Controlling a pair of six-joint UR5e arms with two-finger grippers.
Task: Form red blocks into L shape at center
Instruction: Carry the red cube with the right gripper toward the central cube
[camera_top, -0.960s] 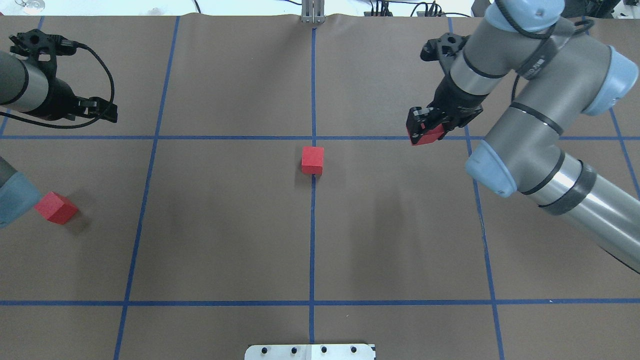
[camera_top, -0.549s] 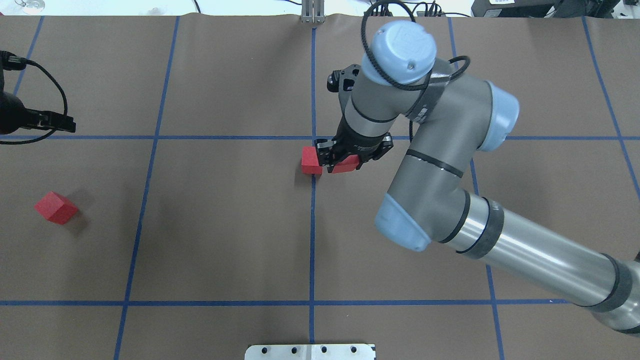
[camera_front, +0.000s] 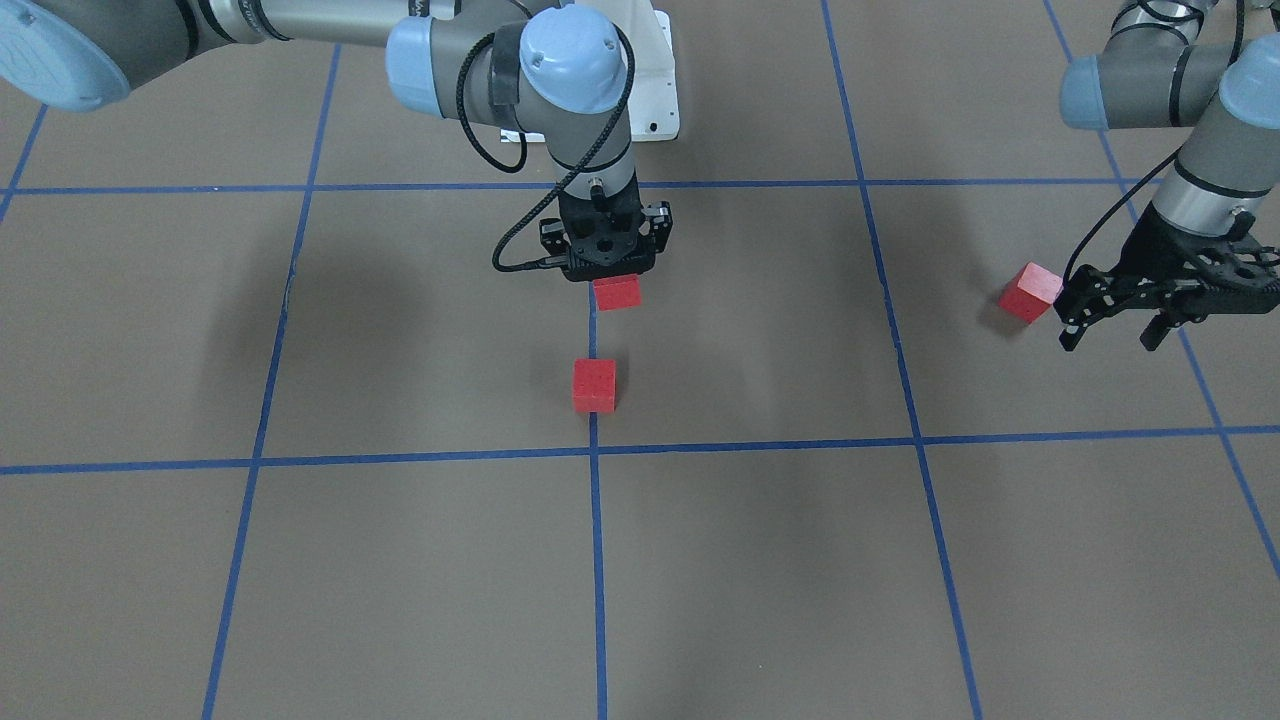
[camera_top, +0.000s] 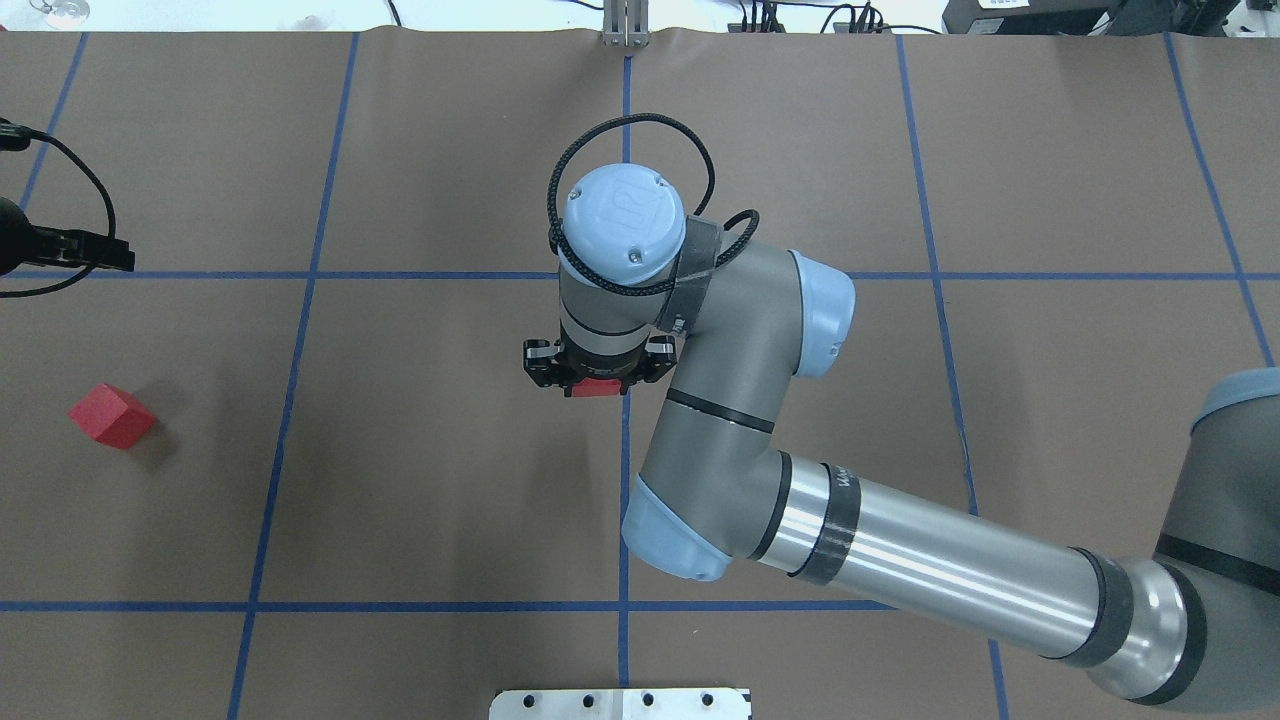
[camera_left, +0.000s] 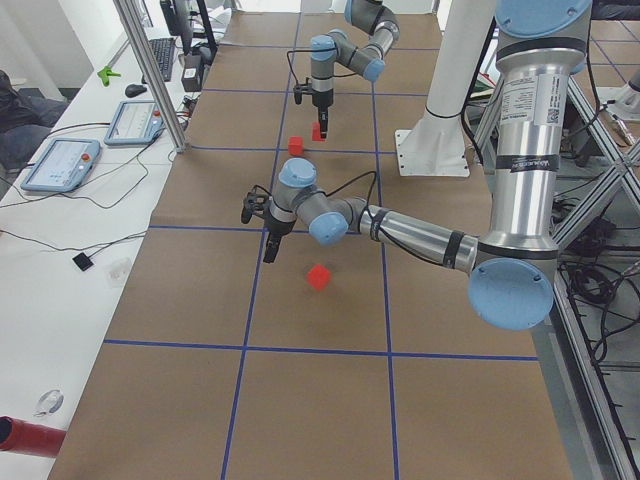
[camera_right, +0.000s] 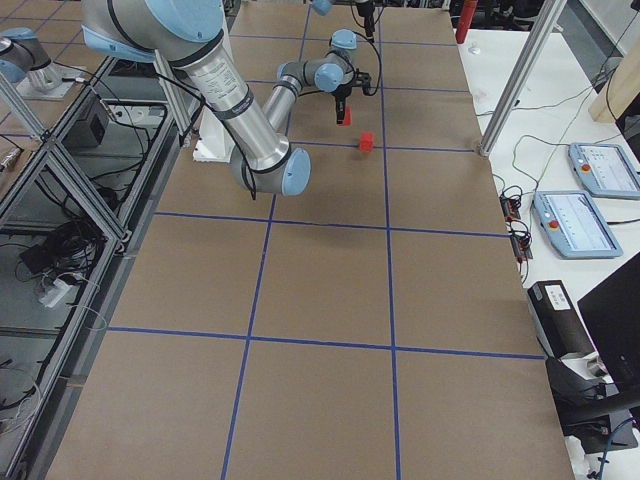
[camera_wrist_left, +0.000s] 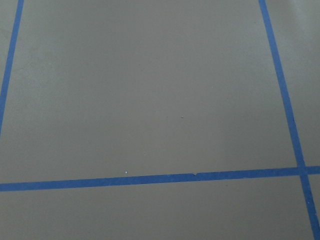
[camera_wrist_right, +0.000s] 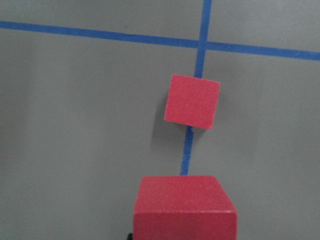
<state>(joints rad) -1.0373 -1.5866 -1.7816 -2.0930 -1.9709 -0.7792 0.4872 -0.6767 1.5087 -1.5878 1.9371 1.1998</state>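
The red block in my right gripper will be let go against the robot's side of the second red block (camera_front: 587, 349) (camera_wrist_right: 188, 149).
My right gripper (camera_top: 597, 381) is shut on a red block (camera_top: 597, 389), held low over the blue centre line on the robot's side of a second red block (camera_front: 594, 385). That second block lies on the line just short of the centre crossing (camera_front: 594, 450). In the overhead view my wrist hides it. In the right wrist view the held block (camera_wrist_right: 184, 207) fills the bottom and the lying block (camera_wrist_right: 192, 101) sits beyond it, turned slightly. The third red block (camera_top: 112, 416) lies at the far left. My left gripper (camera_front: 1110, 328) is open and empty beside it (camera_front: 1030, 291).
The white robot base plate (camera_top: 620, 703) sits at the near table edge. A metal post (camera_top: 625, 25) stands at the far edge. Tablets (camera_left: 60, 163) lie on the white side bench beyond the brown surface. The left wrist view shows only bare brown paper and blue tape.
My right gripper has carried its red block from the right side of the centre block round to its near side, toward the robot. My left gripper has drifted slightly further left.
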